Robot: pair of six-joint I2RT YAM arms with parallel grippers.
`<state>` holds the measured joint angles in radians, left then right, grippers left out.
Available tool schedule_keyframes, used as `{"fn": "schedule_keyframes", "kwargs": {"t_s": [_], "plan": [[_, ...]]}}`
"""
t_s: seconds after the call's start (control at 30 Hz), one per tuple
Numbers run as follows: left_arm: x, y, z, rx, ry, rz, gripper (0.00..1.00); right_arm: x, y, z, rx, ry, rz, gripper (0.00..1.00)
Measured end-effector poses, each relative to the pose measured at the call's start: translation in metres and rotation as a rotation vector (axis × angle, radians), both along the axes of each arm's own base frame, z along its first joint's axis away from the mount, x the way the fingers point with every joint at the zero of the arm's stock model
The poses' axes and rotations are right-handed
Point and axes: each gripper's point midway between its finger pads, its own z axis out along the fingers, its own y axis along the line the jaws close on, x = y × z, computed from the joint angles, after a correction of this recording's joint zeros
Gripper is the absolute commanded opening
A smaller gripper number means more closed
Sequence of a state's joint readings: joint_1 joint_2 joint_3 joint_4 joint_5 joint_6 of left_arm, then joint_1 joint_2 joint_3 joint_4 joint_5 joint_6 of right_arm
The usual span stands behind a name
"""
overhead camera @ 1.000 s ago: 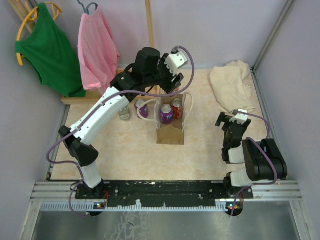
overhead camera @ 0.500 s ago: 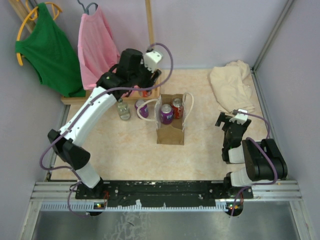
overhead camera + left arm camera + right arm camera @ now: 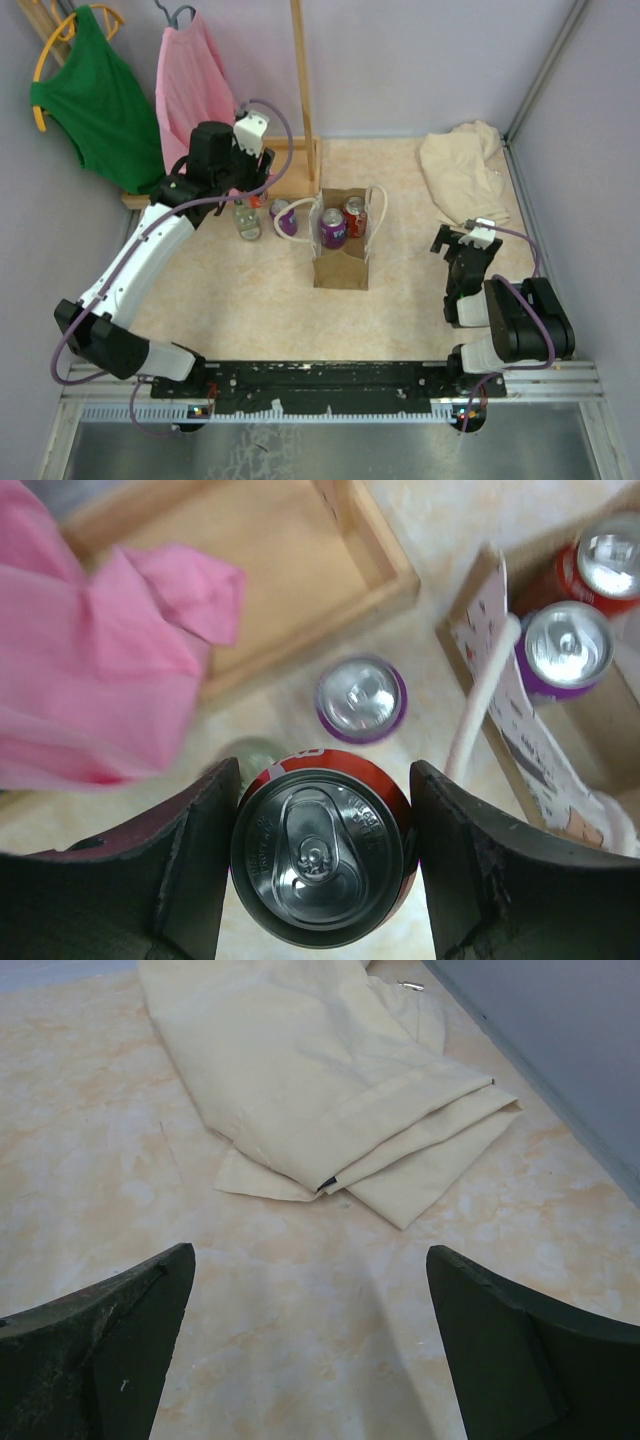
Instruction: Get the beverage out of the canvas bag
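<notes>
Next, my left gripper releases the red can on the bare table (image 3: 287, 258) (image 3: 425, 770) next to the canvas bag, in front of the outside purple can.
The tan canvas bag (image 3: 341, 264) with white rope handles stands upright mid-table. Inside it are a purple can (image 3: 333, 228) and a red can (image 3: 355, 214). My left gripper (image 3: 243, 192) is left of the bag, above the table near the wooden base. It is shut on a red can (image 3: 323, 855), seen from above between both fingers. The left wrist view also shows the bag (image 3: 525, 745) at the right, with its purple can (image 3: 567, 645) and red can (image 3: 610, 565). My right gripper (image 3: 462, 240) is open and empty over bare table (image 3: 310, 1360).
A purple can (image 3: 285, 217) and a clear glass bottle (image 3: 246, 222) stand on the table left of the bag. A wooden rack base (image 3: 290, 175) with a pink shirt (image 3: 192, 95) and a green shirt (image 3: 95, 95) is at the back left. A beige cloth heap (image 3: 460, 170) lies at the back right.
My left arm has swung left, from above the bag to over the table beside the loose can, carrying the red can. The right arm has not moved.
</notes>
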<state>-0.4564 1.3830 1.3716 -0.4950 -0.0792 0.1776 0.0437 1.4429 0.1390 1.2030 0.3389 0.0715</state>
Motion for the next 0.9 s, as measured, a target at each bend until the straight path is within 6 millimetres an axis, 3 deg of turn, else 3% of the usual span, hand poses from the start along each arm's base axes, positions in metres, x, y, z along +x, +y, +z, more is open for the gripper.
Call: {"fn": "schedule_keyframes", "kwargs": {"t_s": [0.13, 0.37, 0.67, 0.9], "plan": [[-0.019, -0.001, -0.058, -0.016, 0.103, -0.01, 0.0, 0.0, 0.0, 0.0, 0.0, 0.0, 0.0, 0.99], [-0.04, -0.001, -0.109, -0.061, 0.157, -0.019, 0.0, 0.0, 0.0, 0.0, 0.0, 0.0, 0.0, 0.99], [-0.039, -0.012, -0.136, -0.119, 0.101, -0.042, 0.0, 0.0, 0.0, 0.0, 0.0, 0.0, 0.0, 0.99], [-0.033, -0.035, -0.151, -0.107, 0.104, -0.088, 0.0, 0.0, 0.0, 0.0, 0.0, 0.0, 0.0, 0.99]]}}
